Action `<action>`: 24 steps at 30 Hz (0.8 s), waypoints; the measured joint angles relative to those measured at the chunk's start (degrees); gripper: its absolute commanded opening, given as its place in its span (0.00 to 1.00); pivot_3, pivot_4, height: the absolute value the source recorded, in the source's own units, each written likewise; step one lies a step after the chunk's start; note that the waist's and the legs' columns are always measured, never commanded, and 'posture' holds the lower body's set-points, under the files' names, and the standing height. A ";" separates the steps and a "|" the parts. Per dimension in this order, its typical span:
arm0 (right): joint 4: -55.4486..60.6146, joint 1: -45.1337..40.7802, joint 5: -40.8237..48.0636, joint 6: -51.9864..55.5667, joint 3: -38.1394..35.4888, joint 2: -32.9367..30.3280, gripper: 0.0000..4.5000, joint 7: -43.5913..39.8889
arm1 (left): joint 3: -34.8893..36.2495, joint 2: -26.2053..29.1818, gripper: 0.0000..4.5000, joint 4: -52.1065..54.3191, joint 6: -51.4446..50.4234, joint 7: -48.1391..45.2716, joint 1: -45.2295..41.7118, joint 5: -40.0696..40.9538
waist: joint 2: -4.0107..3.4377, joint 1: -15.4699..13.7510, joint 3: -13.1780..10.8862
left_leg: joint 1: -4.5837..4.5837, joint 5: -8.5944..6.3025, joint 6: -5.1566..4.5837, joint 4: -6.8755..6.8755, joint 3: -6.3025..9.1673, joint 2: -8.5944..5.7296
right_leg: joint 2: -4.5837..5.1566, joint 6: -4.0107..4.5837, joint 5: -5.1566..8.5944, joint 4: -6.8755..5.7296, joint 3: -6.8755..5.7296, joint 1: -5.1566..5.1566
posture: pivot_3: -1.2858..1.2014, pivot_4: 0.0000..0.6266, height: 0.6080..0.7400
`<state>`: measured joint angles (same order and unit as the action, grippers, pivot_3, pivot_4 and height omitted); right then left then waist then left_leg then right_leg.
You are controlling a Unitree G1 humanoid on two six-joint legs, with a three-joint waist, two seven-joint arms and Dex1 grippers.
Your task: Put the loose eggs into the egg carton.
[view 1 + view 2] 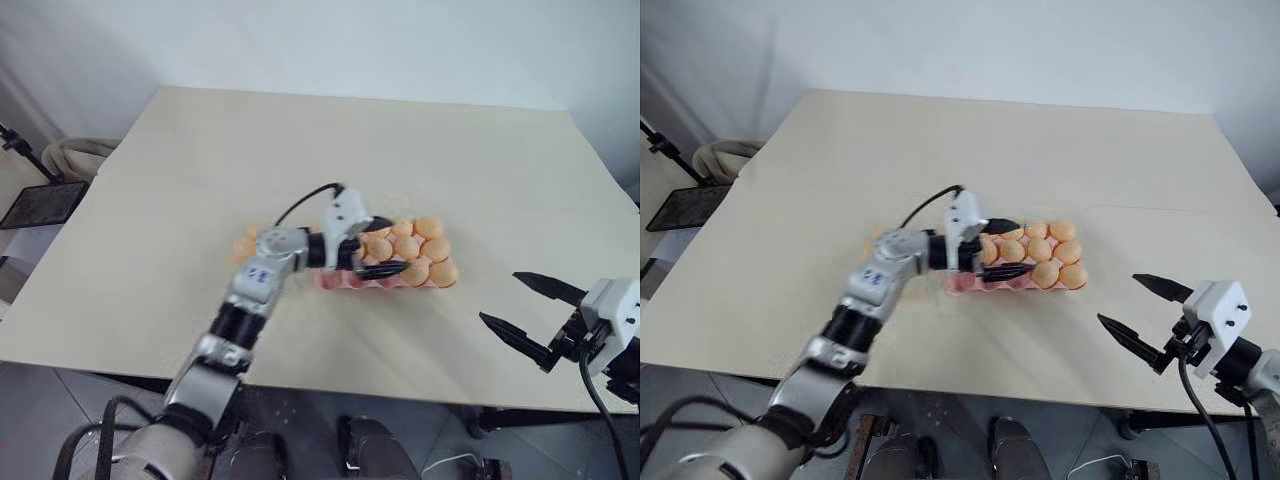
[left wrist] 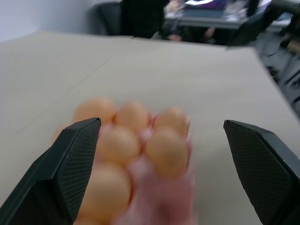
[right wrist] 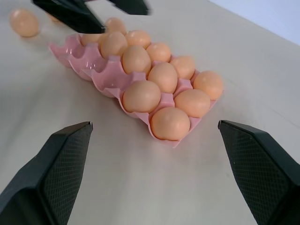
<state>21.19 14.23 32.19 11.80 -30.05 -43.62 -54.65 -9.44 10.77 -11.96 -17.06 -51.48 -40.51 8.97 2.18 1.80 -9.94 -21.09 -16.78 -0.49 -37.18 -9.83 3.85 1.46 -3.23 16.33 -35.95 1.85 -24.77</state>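
The loose egg (image 1: pixel 236 259) nearest the table's front edge is outside the pink egg carton. My left gripper will go to it next and close there.
The pink egg carton (image 3: pixel 80 58) lies mid-table, most of its cups filled with pale orange eggs (image 3: pixel 141 96); the three left cups of its front row are bare. My left gripper (image 1: pixel 383 248) hovers open over that left part of the carton, one finger on each side, nothing between them. Its wrist view looks over the packed eggs (image 2: pixel 165 151) between spread fingers (image 2: pixel 70 159). A loose egg (image 3: pixel 23 22) lies on the table just left of the carton, with loose eggs (image 1: pixel 245 244) showing beside my left forearm. My right gripper (image 1: pixel 498 297) stands open and empty right of the carton, near the table's front edge.
The light wooden table (image 1: pixel 300 150) has free room behind and left of the carton. Off its left edge stand a black stand with a dark tray (image 1: pixel 42 203) and a beige object (image 1: pixel 80 155). The front edge runs just below my right gripper.
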 measured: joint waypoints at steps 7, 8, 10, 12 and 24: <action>-2.69 -3.74 -0.08 -0.39 1.63 1.21 1.00 0.41 | 7.44 6.17 0.99 16.23 -3.30 4.88 13.31 3.85 | -0.01 -0.28 0.00 | 0.01 0.06 -0.18 -0.14 0.06 -0.12 | 0.24 -0.09 -0.07 0.01 -0.04 0.20 | 0.52 0.24 1.00; -2.78 -3.45 -0.23 -0.42 2.42 1.36 1.00 0.40 | 8.90 6.93 0.99 19.10 -4.22 5.70 15.58 4.76 | -0.01 -0.24 0.00 | 0.01 0.05 -0.19 -0.12 0.06 -0.12 | 0.25 -0.10 -0.07 0.03 -0.04 0.20 | 0.52 0.24 1.00; -2.51 -1.67 -0.31 -0.48 3.38 2.13 1.00 0.23 | 11.47 8.08 0.99 23.60 -5.29 6.93 20.14 6.63 | -0.01 -0.22 0.00 | 0.03 0.04 -0.17 -0.05 0.06 -0.11 | 0.26 -0.08 -0.06 0.03 -0.06 0.20 | 0.52 0.24 1.00; -2.18 -0.11 -0.31 -0.58 4.89 3.41 1.00 -0.01 | 13.98 9.38 0.99 27.14 -6.27 8.16 24.83 8.08 | -0.01 -0.22 0.00 | 0.02 0.03 -0.14 -0.02 0.07 -0.07 | 0.24 -0.05 -0.04 0.03 -0.09 0.17 | 0.52 0.24 1.00; -0.76 3.93 -0.48 -6.11 7.57 12.17 1.00 1.31 | 19.49 11.09 0.99 33.48 -5.57 11.17 37.43 13.83 | 0.02 -0.14 0.03 | 0.05 -0.05 0.01 -0.02 0.01 -0.10 | 0.34 0.40 0.07 0.26 -0.10 0.25 | 0.52 0.24 1.00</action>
<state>20.43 18.16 31.71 5.69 -22.48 -31.45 -53.34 10.05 21.86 21.52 -22.63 -40.31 -3.08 22.80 2.20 1.66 -9.92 -21.04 -16.83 -0.48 -37.20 -9.82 3.75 1.80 -2.83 16.40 -35.69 1.75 -24.52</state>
